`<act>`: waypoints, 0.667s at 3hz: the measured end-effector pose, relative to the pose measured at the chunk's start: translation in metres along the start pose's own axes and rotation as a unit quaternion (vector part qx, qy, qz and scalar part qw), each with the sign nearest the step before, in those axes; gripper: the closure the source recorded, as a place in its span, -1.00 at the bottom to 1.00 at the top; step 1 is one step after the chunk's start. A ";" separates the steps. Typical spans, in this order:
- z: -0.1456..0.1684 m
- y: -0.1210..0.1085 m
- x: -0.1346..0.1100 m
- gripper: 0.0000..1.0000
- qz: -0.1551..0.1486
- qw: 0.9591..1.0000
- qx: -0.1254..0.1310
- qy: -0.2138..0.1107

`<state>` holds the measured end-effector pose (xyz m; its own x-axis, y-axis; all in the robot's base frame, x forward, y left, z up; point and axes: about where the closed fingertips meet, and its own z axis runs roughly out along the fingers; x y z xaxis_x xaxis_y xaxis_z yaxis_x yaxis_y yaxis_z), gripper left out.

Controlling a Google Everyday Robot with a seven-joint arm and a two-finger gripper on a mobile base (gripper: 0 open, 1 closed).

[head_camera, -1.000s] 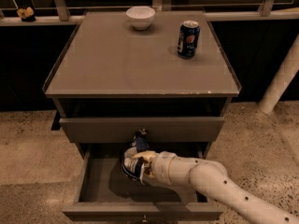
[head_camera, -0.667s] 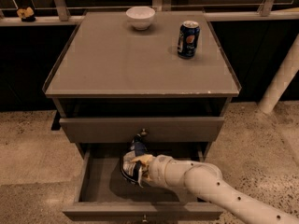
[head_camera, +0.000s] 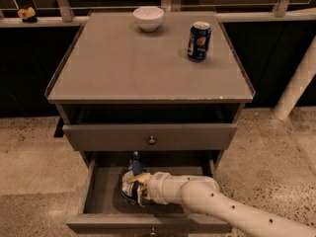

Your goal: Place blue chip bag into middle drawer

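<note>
The robot's gripper should release the blue chip bag inside the middle drawer [head_camera: 123, 182], near the side opposite the robot's arm.
The blue chip bag [head_camera: 131, 180] is crumpled, dark blue with white patches, and sits low inside the open middle drawer [head_camera: 91, 190], left of its centre. My gripper [head_camera: 135, 189] reaches in from the lower right on a white arm and is shut on the bag. The bag covers most of the fingers. Whether the bag rests on the drawer floor I cannot tell. The drawer's front edge with its small knob [head_camera: 152, 229] is at the bottom of the view.
The upper drawer front [head_camera: 108, 137] is closed just above the bag. On the cabinet top [head_camera: 138, 68] stand a white bowl [head_camera: 148, 18] and a blue soda can [head_camera: 199, 41]. A white post [head_camera: 296, 83] stands at the right.
The gripper with the bag has moved a little left and lower inside the drawer. The can and bowl have not moved.
</note>
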<state>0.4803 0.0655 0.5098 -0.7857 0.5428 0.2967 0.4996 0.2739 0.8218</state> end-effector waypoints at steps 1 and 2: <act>0.016 -0.013 0.005 1.00 -0.008 1.000 0.016 0.010; 0.031 -0.019 0.007 1.00 -0.012 0.999 0.025 0.017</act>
<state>0.4765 0.0888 0.4815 -0.8098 0.5079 0.2938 0.4968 0.3270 0.8039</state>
